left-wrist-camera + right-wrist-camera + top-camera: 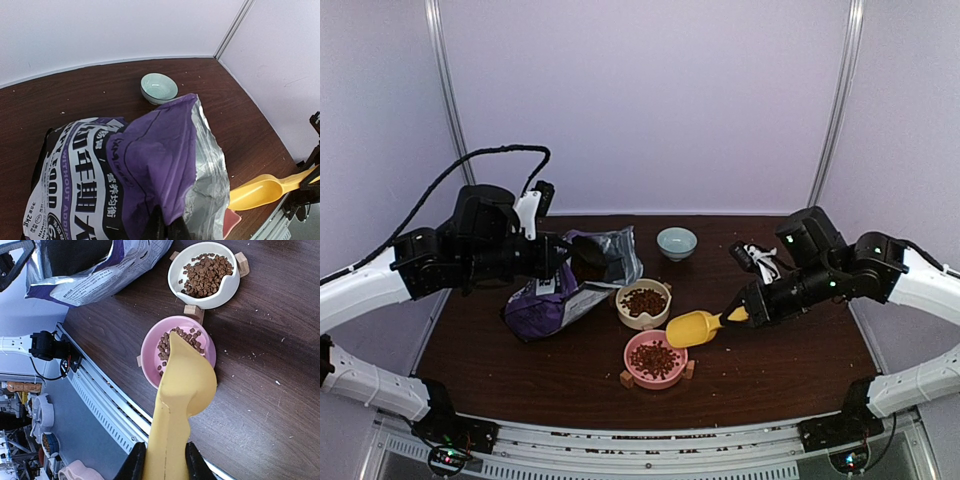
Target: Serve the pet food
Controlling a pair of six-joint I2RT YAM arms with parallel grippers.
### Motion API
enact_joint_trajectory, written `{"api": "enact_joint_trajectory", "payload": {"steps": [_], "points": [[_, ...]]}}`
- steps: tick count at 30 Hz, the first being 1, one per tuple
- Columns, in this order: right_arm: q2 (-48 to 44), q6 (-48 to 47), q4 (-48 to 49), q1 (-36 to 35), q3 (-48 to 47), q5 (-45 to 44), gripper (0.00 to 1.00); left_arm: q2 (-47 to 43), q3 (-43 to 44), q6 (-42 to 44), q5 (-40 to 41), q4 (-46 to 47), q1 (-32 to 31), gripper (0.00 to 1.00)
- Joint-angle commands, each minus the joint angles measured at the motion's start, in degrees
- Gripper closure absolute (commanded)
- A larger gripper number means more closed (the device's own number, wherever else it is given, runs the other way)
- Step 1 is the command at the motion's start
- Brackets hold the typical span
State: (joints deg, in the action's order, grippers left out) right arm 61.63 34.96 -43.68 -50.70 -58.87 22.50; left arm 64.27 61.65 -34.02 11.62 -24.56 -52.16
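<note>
My right gripper should put the yellow scoop down on the bare table (724, 321) (282, 354) beside the cream bowl, away from the bag. The scoop is now tipped over the pink bowl.
Brown pet food (655, 359) fills the pink bowl (635, 371) near the table's front; more pet food (205, 274) lies in the cream bowl (658, 316) behind it. My right gripper (165, 460) is shut on the handle of a yellow scoop (186, 377), which is tipped with its mouth over the pink bowl (150, 352). My left gripper (167, 227) is shut on the upper edge of the purple-and-white bag (150, 160), holding its mouth (592, 255) up at the table's left.
A small pale-green bowl (676, 242) stands at the back centre, seen also as the pale-green bowl (158, 88). Small wooden blocks (242, 262) prop both food bowls. Crumbs dot the dark table (780, 360).
</note>
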Motion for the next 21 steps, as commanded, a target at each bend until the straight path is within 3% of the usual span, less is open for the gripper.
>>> {"api": "enact_joint_trajectory", "payload": {"steps": [1,12,17,21], "points": [[1.8,-4.6,-4.1,-2.6,-4.2,-6.9,0.87,0.3,3.0,1.8,0.7,3.1,0.2,1.00],[5.2,-12.2,-9.4,-6.6,-11.7,-15.6,0.87,0.1,2.5,1.2,1.7,3.7,0.3,1.00],[1.7,-9.1,-6.6,-6.0,-11.3,-19.1,0.88,1.0,3.0,1.9,3.4,2.8,0.3,1.00],[-0.8,-5.2,-3.0,-0.6,-7.7,-17.0,0.88,0.7,3.2,2.1,5.3,1.3,0.2,1.00]]}}
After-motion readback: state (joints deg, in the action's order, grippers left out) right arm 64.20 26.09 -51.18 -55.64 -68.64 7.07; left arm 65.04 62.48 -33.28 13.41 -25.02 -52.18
